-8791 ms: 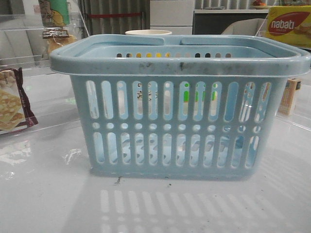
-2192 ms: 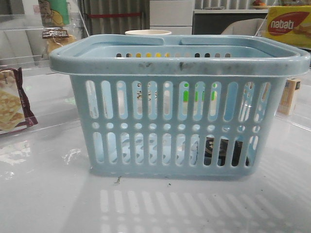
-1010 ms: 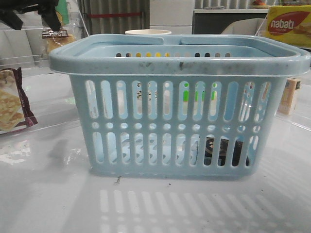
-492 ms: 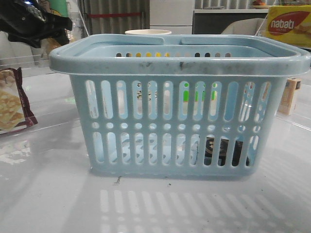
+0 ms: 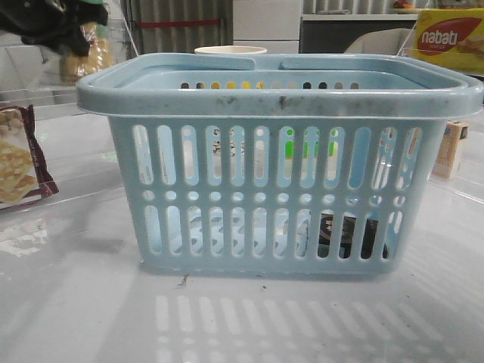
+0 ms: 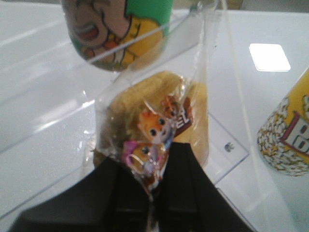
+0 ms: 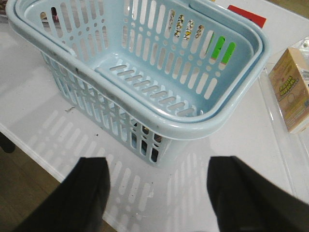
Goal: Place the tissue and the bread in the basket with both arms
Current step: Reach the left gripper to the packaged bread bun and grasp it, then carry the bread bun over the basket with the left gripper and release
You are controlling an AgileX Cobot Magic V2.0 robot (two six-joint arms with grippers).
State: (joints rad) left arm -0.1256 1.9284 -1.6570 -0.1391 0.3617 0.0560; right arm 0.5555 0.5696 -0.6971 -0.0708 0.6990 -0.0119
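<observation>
The left gripper needs to release the bread, which is held above the shelf now, in the light blue basket's free space (image 5: 233, 189) next to the black tissue.
The light blue basket (image 5: 280, 98) stands mid-table, and shows in the right wrist view (image 7: 227, 111) too. The black tissue (image 5: 344, 234) lies inside at its front right corner, seen through the slots; it shows dark behind the slots in the right wrist view (image 7: 145, 137). My left gripper (image 5: 53, 26) at the far left is shut on the clear wrapper of the golden-brown bread (image 5: 89, 49), holding it above the shelf. In the left wrist view the bread (image 6: 145, 101) hangs from the gripper (image 6: 154, 186). My right gripper (image 7: 157, 193) is open and empty, above the table by the basket's corner.
A maroon-edged cracker packet (image 5: 17, 162) lies at left. A yellow Nabati box (image 5: 450, 38) and a small carton (image 5: 452, 150) are at right. A cartoon-printed can (image 6: 120, 29) and a popcorn cup (image 6: 289, 140) stand near the bread on a clear shelf.
The tissue has appeared inside the basket. My left arm has come in at the top left, closed on the bread and raised it a little.
</observation>
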